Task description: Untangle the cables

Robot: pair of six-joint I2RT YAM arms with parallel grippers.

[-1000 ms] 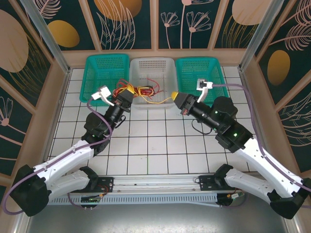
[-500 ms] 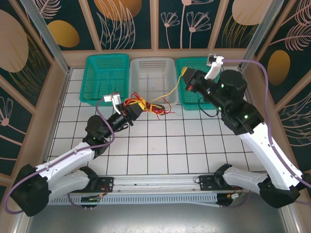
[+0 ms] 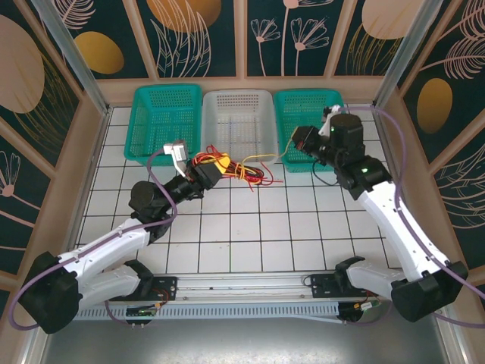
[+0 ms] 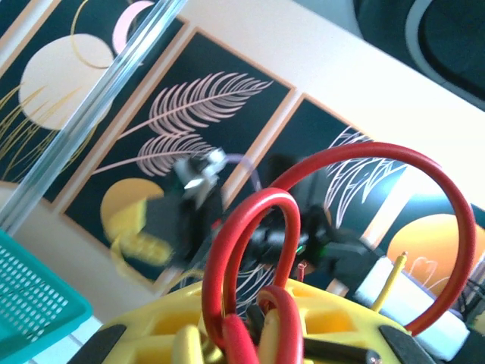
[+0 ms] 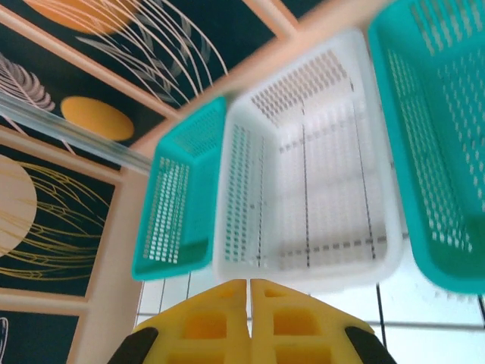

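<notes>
Next, my left gripper lets go of the tangle on the open tiles (image 3: 223,231) between the white basket and the silver rail.
The cables (image 3: 244,170) are a red, yellow and black tangle in the air over the tiles in front of the white basket (image 3: 239,94). My left gripper (image 3: 217,164) is shut on the tangle's left end. In the left wrist view, red loops (image 4: 250,250) rise out of the shut yellow fingers (image 4: 151,334). One yellow cable (image 3: 274,159) runs up from the tangle to my right gripper (image 3: 295,145), which is shut on it above the right teal basket (image 3: 303,94). In the right wrist view that gripper (image 5: 250,303) has its fingers pressed together and the wire is hidden.
Three baskets stand along the back wall: a left teal basket (image 3: 163,89), the white one and the right teal one, also seen as the white basket (image 5: 318,250) and two teal baskets (image 5: 178,250). A black cable (image 3: 324,179) hangs under the right arm.
The left gripper drew the tangle from above the white basket to above the tiles. The right gripper lifted the yellow cable up and right, then came back down and slightly further right, slackening it.
</notes>
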